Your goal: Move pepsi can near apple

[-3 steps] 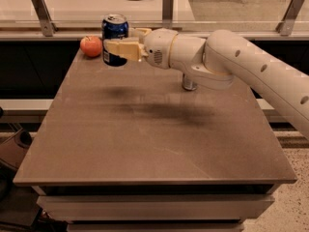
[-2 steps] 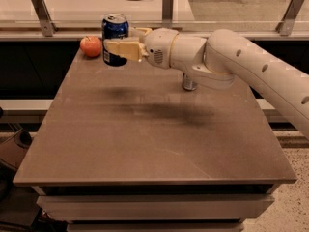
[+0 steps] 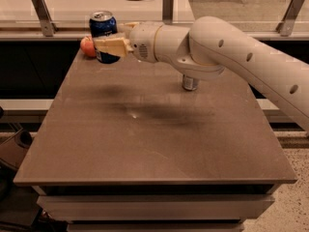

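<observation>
The robot's gripper needs to set the pepsi can down upright on the brown tabletop (image 3: 112, 61) beside the apple, near the far edge of the table.
The pepsi can (image 3: 102, 27), dark blue with a silver top, is at the far left corner of the table. My gripper (image 3: 108, 37) is shut on it, with one tan finger (image 3: 112, 46) across its front and the other behind it. The can is upright, held well above the tabletop. The apple (image 3: 86, 46), small and red-orange, sits behind the can on its left and is partly hidden by it.
A silver-grey can (image 3: 190, 83) stands on the table, right of centre, mostly hidden under my white arm (image 3: 231, 52). The brown table (image 3: 145, 144) has edges on all sides. A counter with metal posts (image 3: 41, 11) runs behind it.
My gripper has moved the pepsi can a little to the left, closer to the apple. The apple has stayed put.
</observation>
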Motion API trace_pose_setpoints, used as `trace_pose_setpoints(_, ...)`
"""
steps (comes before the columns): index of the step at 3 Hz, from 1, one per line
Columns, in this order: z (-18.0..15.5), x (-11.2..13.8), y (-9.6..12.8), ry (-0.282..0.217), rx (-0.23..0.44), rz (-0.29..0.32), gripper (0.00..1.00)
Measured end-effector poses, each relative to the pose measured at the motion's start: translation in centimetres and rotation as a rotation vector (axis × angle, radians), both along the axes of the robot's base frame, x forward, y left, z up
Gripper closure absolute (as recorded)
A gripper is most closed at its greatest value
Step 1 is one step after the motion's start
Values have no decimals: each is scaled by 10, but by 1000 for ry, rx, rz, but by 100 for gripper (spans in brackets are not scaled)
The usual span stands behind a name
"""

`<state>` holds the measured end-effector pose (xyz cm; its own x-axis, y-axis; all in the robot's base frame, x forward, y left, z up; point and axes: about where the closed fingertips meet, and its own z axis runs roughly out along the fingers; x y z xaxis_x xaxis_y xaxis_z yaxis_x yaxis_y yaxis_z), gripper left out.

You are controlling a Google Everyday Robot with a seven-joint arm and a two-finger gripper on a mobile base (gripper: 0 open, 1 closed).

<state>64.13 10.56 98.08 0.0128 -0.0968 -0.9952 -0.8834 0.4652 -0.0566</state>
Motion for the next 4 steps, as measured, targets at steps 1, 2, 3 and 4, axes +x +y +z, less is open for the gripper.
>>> trace_pose_setpoints(1, -2, 16, 12, -5, -11, -34, 100)
trace_pose_setpoints(2, -10, 37, 24, -1, -24, -57, 100)
trace_pose_setpoints(3, -24, 64, 37, 8, -54, -77, 100)
trace_pose_setpoints(4, -41, 92, 40, 23, -76, -99, 100)
